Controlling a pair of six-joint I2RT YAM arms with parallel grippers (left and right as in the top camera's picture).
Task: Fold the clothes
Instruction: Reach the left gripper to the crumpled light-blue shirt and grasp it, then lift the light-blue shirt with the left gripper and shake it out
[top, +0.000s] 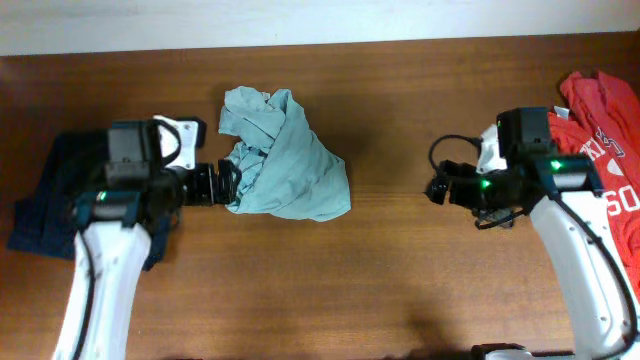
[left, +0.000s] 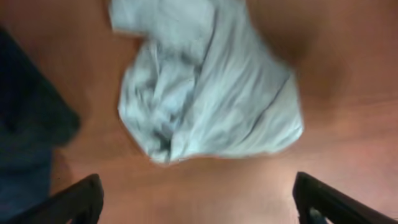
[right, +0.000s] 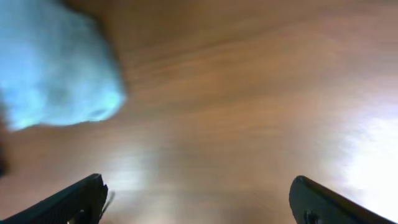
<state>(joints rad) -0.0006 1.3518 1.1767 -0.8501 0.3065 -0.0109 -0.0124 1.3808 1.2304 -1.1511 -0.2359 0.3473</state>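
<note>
Next, I close my left gripper on the near corner (top: 243, 205) (left: 173, 148) of the pale teal T-shirt, on the side toward the dark navy garment.
The clothes (top: 285, 155), a pale teal T-shirt, lie crumpled in a heap on the wooden table left of centre. My left gripper (top: 228, 187) sits at the heap's left edge, open, with nothing between its fingers. In the left wrist view the T-shirt (left: 205, 93) lies just beyond the wide-apart fingertips (left: 84, 199). My right gripper (top: 438, 187) hovers open over bare table well to the right of the shirt. In the right wrist view the T-shirt (right: 53, 68) shows blurred at the upper left, far from the fingers (right: 84, 199).
A dark navy garment (top: 50, 195) lies at the left table edge under the left arm, also in the left wrist view (left: 28, 130). A red T-shirt with white lettering (top: 605, 150) lies at the right edge. Bare wood (top: 390, 260) spans the middle and front.
</note>
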